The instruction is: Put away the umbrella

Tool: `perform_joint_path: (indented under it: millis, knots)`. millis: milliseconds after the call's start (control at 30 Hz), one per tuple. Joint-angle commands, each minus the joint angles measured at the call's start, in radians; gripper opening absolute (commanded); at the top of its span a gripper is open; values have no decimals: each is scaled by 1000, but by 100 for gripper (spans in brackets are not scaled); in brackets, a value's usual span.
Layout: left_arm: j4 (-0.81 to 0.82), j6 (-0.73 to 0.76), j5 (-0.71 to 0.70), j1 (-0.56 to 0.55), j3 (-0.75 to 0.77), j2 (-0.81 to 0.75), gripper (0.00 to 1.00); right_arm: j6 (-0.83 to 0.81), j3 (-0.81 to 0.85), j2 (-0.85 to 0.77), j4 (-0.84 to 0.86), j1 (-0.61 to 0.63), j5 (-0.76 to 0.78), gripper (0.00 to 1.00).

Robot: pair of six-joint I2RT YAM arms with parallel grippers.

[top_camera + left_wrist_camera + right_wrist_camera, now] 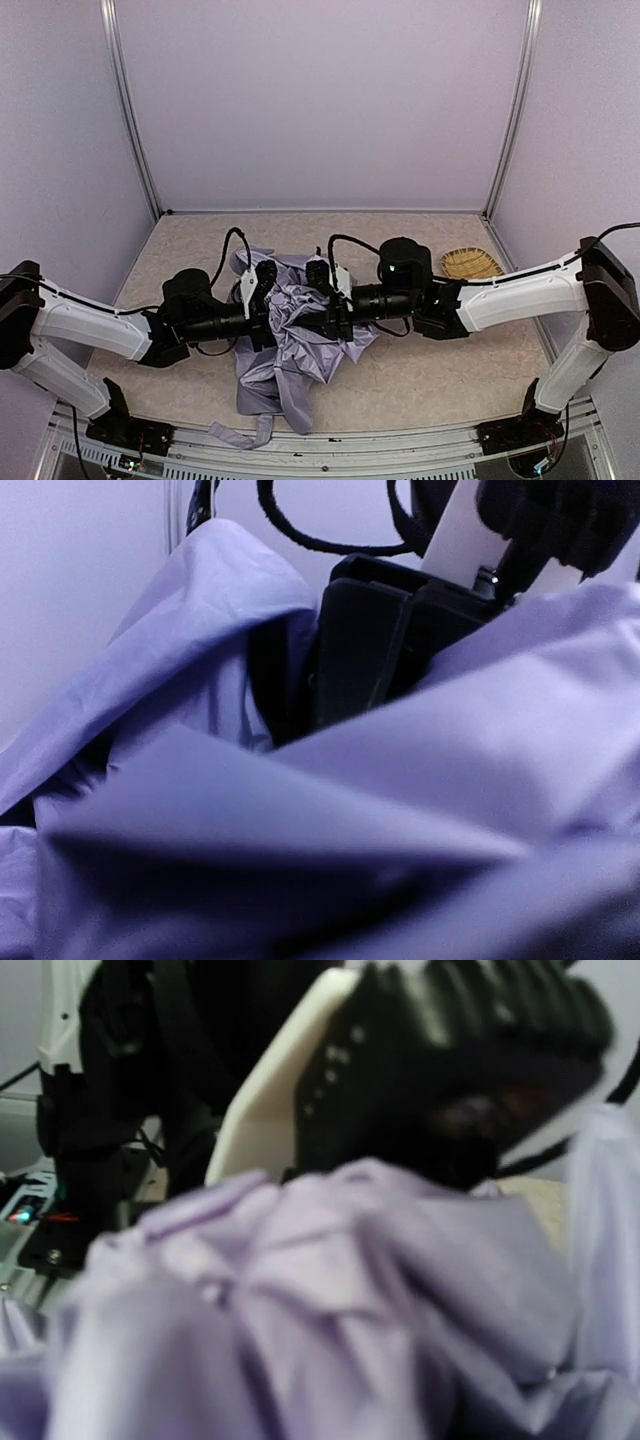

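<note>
The umbrella's end cap is half buried in folds, off my right gripper's middle, but that gripper already has hold of the end with the cap (215,1250), so I should keep it closed and lift next.
The umbrella (290,355) lies crumpled in the middle of the table, a heap of pale lavender fabric with a strap tab (243,434) trailing to the front edge. Its black handle is hidden. My left gripper (272,305) reaches in from the left and my right gripper (328,308) from the right, nearly meeting over the heap with their tips buried in folds. Lavender fabric (400,780) fills the left wrist view, with the right gripper's black body (370,650) behind it. Blurred fabric (330,1290) also fills the right wrist view. No fingers show in either wrist view.
A shallow woven basket (470,263) sits at the back right of the beige tabletop (450,370). White walls with metal corner posts (505,110) close in the back and sides. Black cables (232,245) loop above both wrists.
</note>
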Motion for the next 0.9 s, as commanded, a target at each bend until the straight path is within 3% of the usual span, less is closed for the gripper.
perform_joint_path:
  millis: [0,67,167,367,500,633,867]
  knots:
    - [-88,18,-49,-25,151,14,43,68,9,78,-6,-10,14,44]
    - [-104,16,-51,-24,168,-2,40,77,5,82,2,-17,20,41]
    - [-136,-7,-70,-26,185,-62,23,77,24,77,-55,-18,32,41]
    - [-397,30,-94,-53,338,-163,2,18,55,32,-142,-1,65,62]
    - [-563,37,-77,-72,438,-167,0,-16,90,8,-171,25,60,64]
    - [-708,45,-75,-116,540,-165,0,-28,164,4,-238,54,25,49]
    - [-963,141,-249,-221,858,-142,0,-81,279,-24,-199,58,0,43]
